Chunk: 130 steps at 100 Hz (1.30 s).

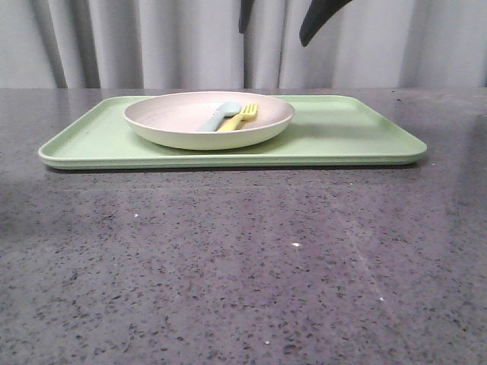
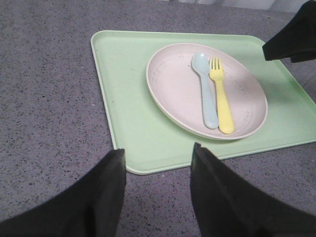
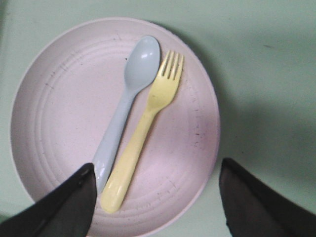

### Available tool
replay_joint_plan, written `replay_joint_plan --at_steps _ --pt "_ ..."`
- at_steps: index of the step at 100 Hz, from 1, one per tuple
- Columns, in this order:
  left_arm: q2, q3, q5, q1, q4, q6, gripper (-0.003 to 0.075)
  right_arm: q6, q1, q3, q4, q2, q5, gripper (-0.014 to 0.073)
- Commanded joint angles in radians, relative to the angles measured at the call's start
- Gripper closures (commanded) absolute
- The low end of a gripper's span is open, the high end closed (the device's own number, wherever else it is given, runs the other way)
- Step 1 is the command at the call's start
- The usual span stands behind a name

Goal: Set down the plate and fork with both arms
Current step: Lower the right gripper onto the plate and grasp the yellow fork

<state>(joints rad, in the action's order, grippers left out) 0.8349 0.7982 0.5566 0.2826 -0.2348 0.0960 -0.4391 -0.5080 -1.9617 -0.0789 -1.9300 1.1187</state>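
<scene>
The yellow fork is beside the pale blue spoon in the cream-pink plate. My right gripper will close on the handle of the yellow fork [image 1: 233, 122] [image 3: 131, 154].
The cream-pink plate [image 1: 175, 114] rests on the left half of the light-green tray [image 1: 342, 129]. The yellow fork [image 1: 242, 118] lies in the plate beside a pale blue spoon [image 1: 219, 116]. My right gripper [image 3: 155, 170] is open and empty, hovering above the plate [image 3: 64, 108] with the fork [image 3: 143, 133] handle between its fingers. In the front view its dark fingertips [image 1: 319, 19] show at the top edge. My left gripper [image 2: 157, 158] is open and empty, above the table just off the tray's edge [image 2: 128, 98], apart from the plate [image 2: 177, 89] and fork [image 2: 222, 98].
The tray sits on a speckled grey table [image 1: 243, 266], with a grey curtain [image 1: 152, 46] behind. The spoon [image 3: 123, 108] lies touching the fork in the plate. The right arm's gripper [image 2: 291, 39] shows over the tray's far side in the left wrist view.
</scene>
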Motion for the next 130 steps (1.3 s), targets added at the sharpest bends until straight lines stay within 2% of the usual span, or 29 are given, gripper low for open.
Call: replay_joint_plan --at_steps 1,24,107,130 --pt "-0.007 0.027 -0.067 0.008 -0.009 0.004 0.0409 -0.022 0.002 -0.058 -0.029 0.012 -0.010 0.0067" --pt "-0.007 0.027 -0.067 0.008 -0.009 0.004 0.0409 -0.070 0.002 -0.073 -0.068 -0.064 0.004 0.0067" --pt "-0.007 0.027 -0.067 0.008 -0.007 0.004 0.0409 -0.072 0.002 -0.073 -0.070 -0.136 -0.045 0.0067" --pt "-0.007 0.027 -0.067 0.008 -0.007 0.004 0.0409 -0.072 0.002 -0.073 -0.063 -0.137 -0.046 0.0150"
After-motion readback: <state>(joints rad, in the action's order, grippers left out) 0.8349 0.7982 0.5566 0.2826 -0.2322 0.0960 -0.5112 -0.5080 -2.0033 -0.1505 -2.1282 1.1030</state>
